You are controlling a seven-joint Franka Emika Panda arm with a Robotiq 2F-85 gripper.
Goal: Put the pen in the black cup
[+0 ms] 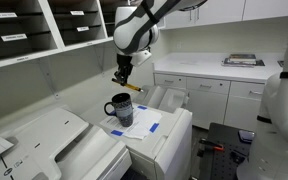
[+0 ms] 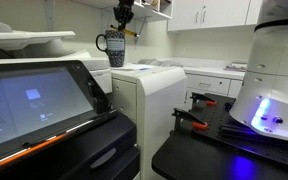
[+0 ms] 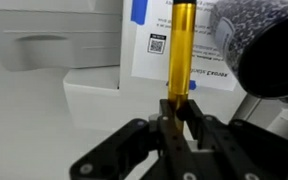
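Note:
The robot's gripper should release the pen inside the black cup's opening (image 1: 119, 100) (image 3: 275, 52), so that it is left leaning on the cup's rim.
The black cup (image 1: 120, 108) stands on a white sheet with blue tape on top of a white machine; it also shows in an exterior view (image 2: 114, 46) and as a dark speckled rim at the wrist view's upper right (image 3: 246, 40). My gripper (image 1: 122, 76) hangs just above the cup, slightly to one side, and is shut on the pen (image 3: 179, 50), a yellowish-orange stick. The pen sticks out sideways from the jaws in an exterior view (image 1: 132, 88) and also shows in the other exterior view (image 2: 130, 33). In the wrist view the jaws (image 3: 180, 112) clamp its lower end.
The white sheet (image 3: 159, 60) with a QR label lies under the cup. A white printer (image 1: 44, 140) sits beside the machine. Shelves (image 1: 34, 25) hang on the wall behind. A counter with a small stack of flat things (image 1: 242, 61) stands further back.

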